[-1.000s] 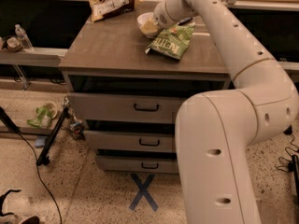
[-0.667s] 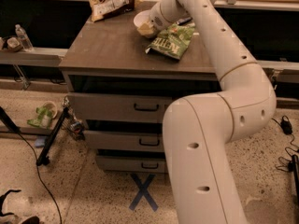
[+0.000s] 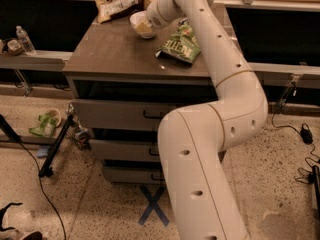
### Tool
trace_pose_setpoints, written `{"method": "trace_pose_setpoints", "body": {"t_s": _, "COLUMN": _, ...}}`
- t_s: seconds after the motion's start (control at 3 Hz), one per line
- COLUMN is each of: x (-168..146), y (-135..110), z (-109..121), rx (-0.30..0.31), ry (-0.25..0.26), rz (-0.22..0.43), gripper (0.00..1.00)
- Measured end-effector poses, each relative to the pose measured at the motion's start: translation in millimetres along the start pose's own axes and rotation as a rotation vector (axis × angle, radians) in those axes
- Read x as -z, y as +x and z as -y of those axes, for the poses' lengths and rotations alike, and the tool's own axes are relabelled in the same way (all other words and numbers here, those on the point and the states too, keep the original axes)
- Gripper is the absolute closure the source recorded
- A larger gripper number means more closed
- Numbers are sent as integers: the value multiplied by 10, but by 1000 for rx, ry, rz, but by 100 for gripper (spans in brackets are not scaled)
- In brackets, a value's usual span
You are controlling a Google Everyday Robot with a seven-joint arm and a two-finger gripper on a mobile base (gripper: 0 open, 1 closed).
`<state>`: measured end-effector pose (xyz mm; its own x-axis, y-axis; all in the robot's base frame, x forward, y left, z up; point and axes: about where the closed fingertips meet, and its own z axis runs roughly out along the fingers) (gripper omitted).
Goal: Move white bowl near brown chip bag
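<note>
Next, I release the white bowl, now on the cabinet top's far part, on the wooden cabinet top (image 3: 111, 21) just before the brown chip bag.
The white bowl (image 3: 140, 25) is on the far part of the wooden cabinet top (image 3: 115, 54), just right of the brown chip bag (image 3: 116, 1), which lies at the back left corner. My gripper (image 3: 151, 21) reaches in from the right and is shut on the bowl's right rim. A narrow gap separates the bowl from the brown bag. My white arm (image 3: 220, 69) rises from the foreground and bends over the cabinet.
A green chip bag (image 3: 181, 46) lies on the top, right of the bowl and under my arm. The cabinet has drawers (image 3: 120, 116) below. A water bottle (image 3: 23, 39) stands on a shelf at left. Cables and a stand (image 3: 55, 149) lie on the floor.
My gripper has moved left with the white bowl, away from the green chip bag and closer to the brown chip bag. The view has not shifted.
</note>
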<state>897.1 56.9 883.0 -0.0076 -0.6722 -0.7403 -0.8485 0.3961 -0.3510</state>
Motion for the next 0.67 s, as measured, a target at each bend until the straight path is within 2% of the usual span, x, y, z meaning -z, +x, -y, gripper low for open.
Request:
{"method": "trace_pose_setpoints", "body": {"t_s": 0.33, "x": -194, "y": -380, "z": -20, "rx": 144, "ry": 28, "rz": 84, "gripper": 100}}
{"method": "trace_pose_setpoints", "body": {"t_s": 0.67, "x": -331, "y": -588, "z": -22, "rx": 220, "ry": 56, "rz": 132, "gripper": 100}}
